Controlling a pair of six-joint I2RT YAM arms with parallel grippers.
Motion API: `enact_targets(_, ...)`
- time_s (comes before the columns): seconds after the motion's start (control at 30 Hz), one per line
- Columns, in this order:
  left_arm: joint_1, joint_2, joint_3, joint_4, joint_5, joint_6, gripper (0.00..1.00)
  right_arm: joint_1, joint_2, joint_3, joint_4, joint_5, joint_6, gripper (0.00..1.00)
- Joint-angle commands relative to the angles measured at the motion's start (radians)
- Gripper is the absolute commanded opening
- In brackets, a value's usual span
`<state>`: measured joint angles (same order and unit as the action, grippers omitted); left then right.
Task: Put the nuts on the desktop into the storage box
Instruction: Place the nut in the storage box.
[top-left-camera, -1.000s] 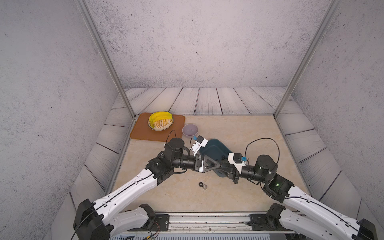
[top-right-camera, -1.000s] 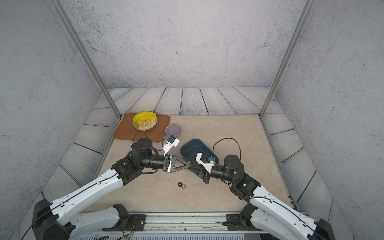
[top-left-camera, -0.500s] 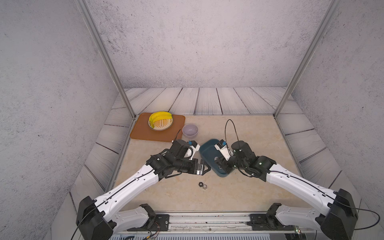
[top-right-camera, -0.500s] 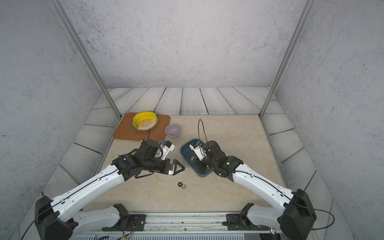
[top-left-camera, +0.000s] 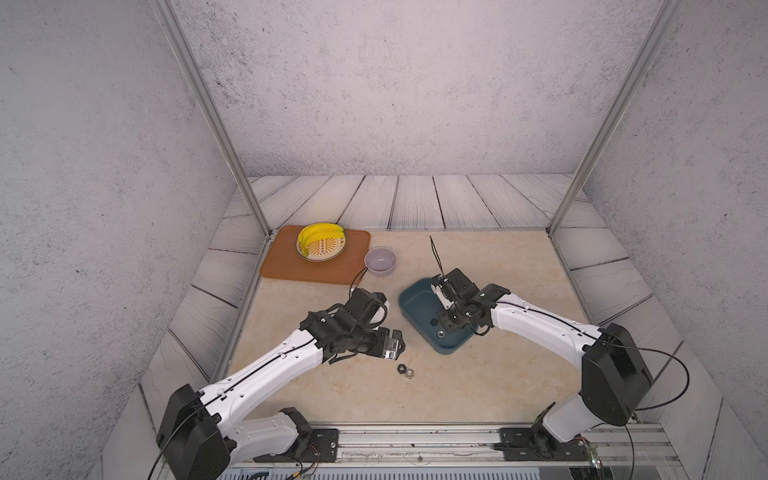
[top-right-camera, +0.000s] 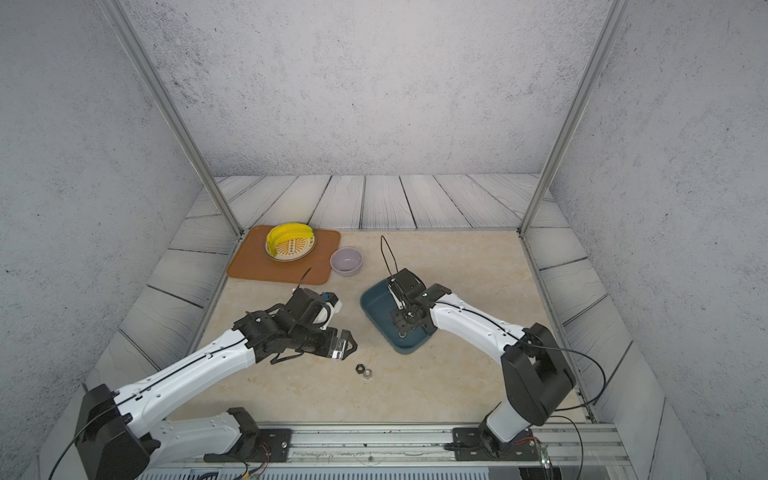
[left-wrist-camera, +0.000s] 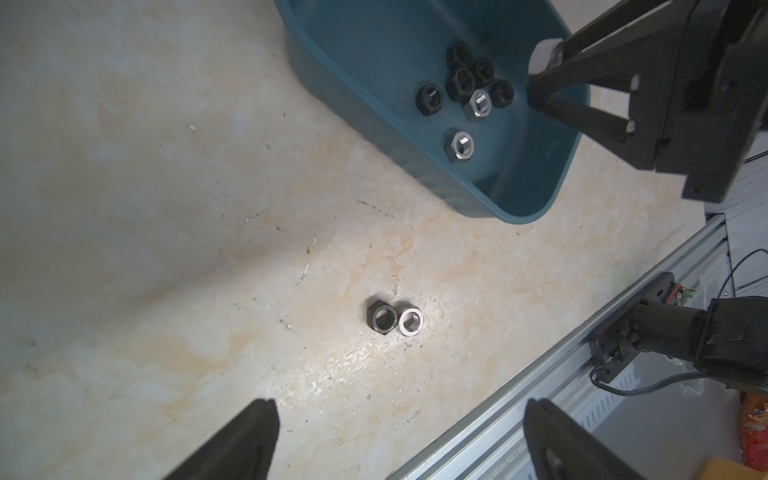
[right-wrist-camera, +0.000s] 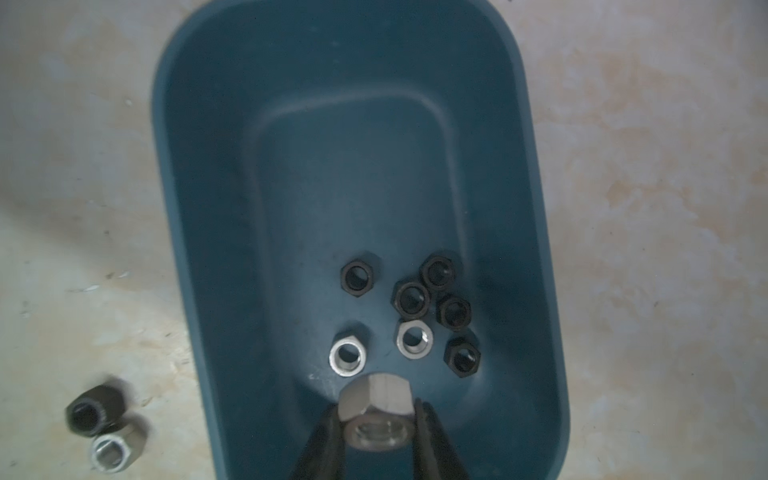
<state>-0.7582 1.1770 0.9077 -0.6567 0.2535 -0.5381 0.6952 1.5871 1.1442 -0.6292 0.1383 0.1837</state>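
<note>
My right gripper should release the silver nut on the bottom of the storage box, behind the black nuts (top-left-camera: 439, 314) (right-wrist-camera: 399, 250) there.
Two nuts lie side by side on the beige desktop (top-left-camera: 332, 386), a black nut (top-left-camera: 401, 368) and a silver nut (top-left-camera: 409, 372). My left gripper (top-left-camera: 397, 347) hangs just behind them, open and empty, and its wrist view shows the black nut (left-wrist-camera: 382, 319) and silver nut (left-wrist-camera: 410, 321) ahead of the fingers. The teal storage box (top-left-camera: 415, 303) holds several black and silver nuts (right-wrist-camera: 411, 299). My right gripper (right-wrist-camera: 376, 415) is above the box's near end, shut on a silver nut (right-wrist-camera: 376, 399).
A lavender bowl (top-left-camera: 380, 262) stands behind the box. An orange mat (top-left-camera: 282, 266) with a plate of bananas (top-left-camera: 321, 243) fills the back left corner. An aluminium rail (top-left-camera: 415, 440) runs along the front edge. A black cable loop (top-left-camera: 434, 253) rises from the right wrist.
The two grippers were tip to tip in the middle. The right one has swung over the storage box with the silver nut, and the left one has tipped down toward the two nuts.
</note>
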Motion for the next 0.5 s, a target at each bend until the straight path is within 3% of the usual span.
enact_targets(0.0, 0.005, -0.013, -0.021, 0.003, -0.017, 0.013, 0.98, -0.004, 0.043, 0.046, -0.037, 0.059, -0.007, 0.16)
enact_targets(0.47, 0.005, 0.036, -0.015, 0.004, 0.019, 0.008, 0.98, -0.03, 0.235, 0.176, 0.011, 0.034, -0.03, 0.15)
